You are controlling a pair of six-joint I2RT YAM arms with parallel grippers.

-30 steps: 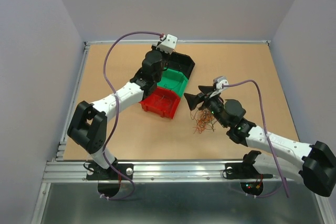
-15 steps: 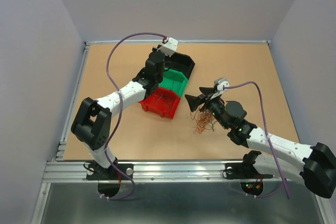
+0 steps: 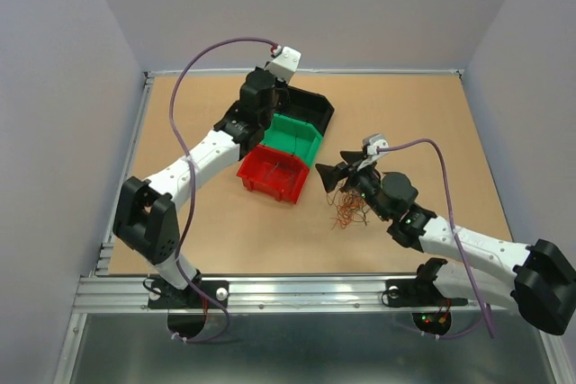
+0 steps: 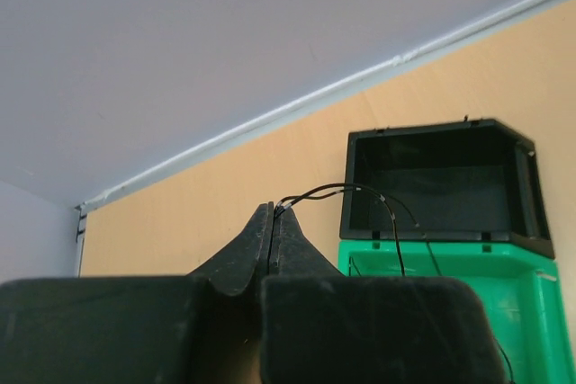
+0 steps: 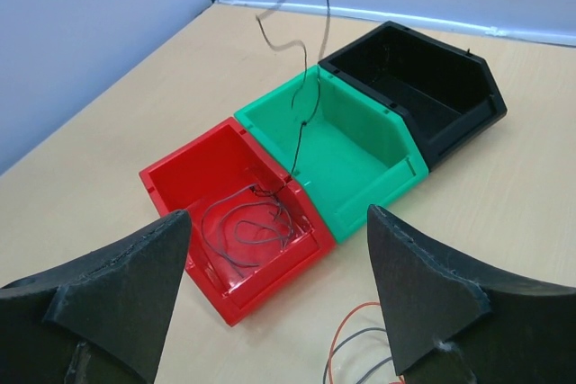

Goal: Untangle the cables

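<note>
My left gripper is to release the black wire soon, which now arcs past the black bin. Next, I set it down on the middle of the green bin's bottom (image 3: 292,138) (image 4: 453,315).
The cables (image 3: 349,209) lie as a wiry reddish-brown and dark clump on the table, just below my right gripper (image 3: 340,174). That gripper (image 5: 279,215) stands open with nothing between its fingers. A few red and grey strands (image 5: 371,346) show under it. My left gripper (image 4: 273,209) is shut on one thin black wire (image 4: 389,213). The wire arcs past the black bin (image 4: 441,177) and drops toward the green bin (image 4: 423,267). In the right wrist view this wire (image 5: 306,87) hangs from above down to the rim between the green bin and the red bin. In the top view the left gripper (image 3: 263,107) is raised over the bins.
Three bins stand in a diagonal row: red (image 3: 273,174), green (image 3: 295,138), black (image 3: 309,111). The red bin (image 5: 171,177) holds a few loose grey wires (image 5: 243,227). Metal rails edge the wooden table (image 3: 414,114), and grey walls stand on three sides.
My left arm has risen higher, still holding the black wire over the bins. The right arm and the clump have barely moved.
</note>
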